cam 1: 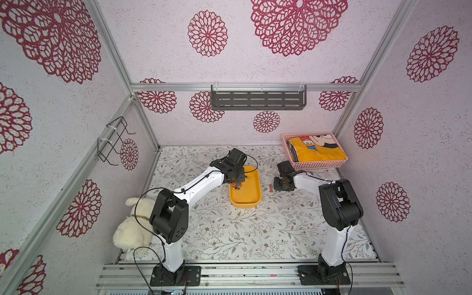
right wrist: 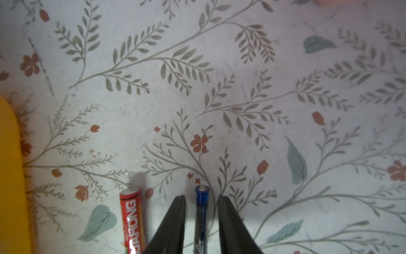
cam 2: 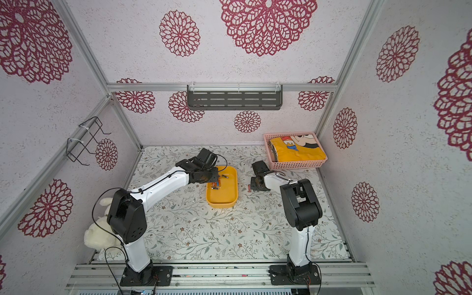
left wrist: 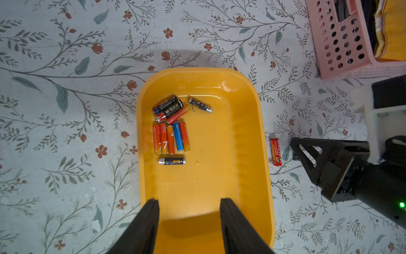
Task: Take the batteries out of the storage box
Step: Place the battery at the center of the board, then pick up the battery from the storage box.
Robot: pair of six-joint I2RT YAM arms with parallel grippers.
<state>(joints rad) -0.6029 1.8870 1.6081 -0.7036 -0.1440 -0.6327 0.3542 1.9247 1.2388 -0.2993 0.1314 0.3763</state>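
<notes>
The middle of the orange battery (cam 1: 241, 185) (left wrist: 184, 136) at the end of the row, beside the blue battery in the storage box, should be grabbed next by my left gripper.
The yellow-orange storage box (cam 1: 246, 196) (left wrist: 208, 187) lies mid-table. Several batteries (left wrist: 171, 138), orange, blue and black, lie in its far half. My left gripper (left wrist: 190, 201) hangs open over the box's far left part with nothing between its fingers. A red battery (left wrist: 275, 151) (right wrist: 133, 220) lies on the tablecloth just right of the box. Beside it a blue battery (right wrist: 202, 209) lies on the cloth between the fingers of my right gripper (right wrist: 202, 196). That gripper is open, with a gap on each side of the battery.
A pink lattice basket (cam 1: 319, 164) holding yellow cloth stands at the back right, close behind the right arm. A cream plush toy (cam 1: 130, 229) lies by the left arm's base. A grey shelf (cam 1: 258, 99) hangs on the back wall and a wire rack (cam 1: 112, 143) on the left wall.
</notes>
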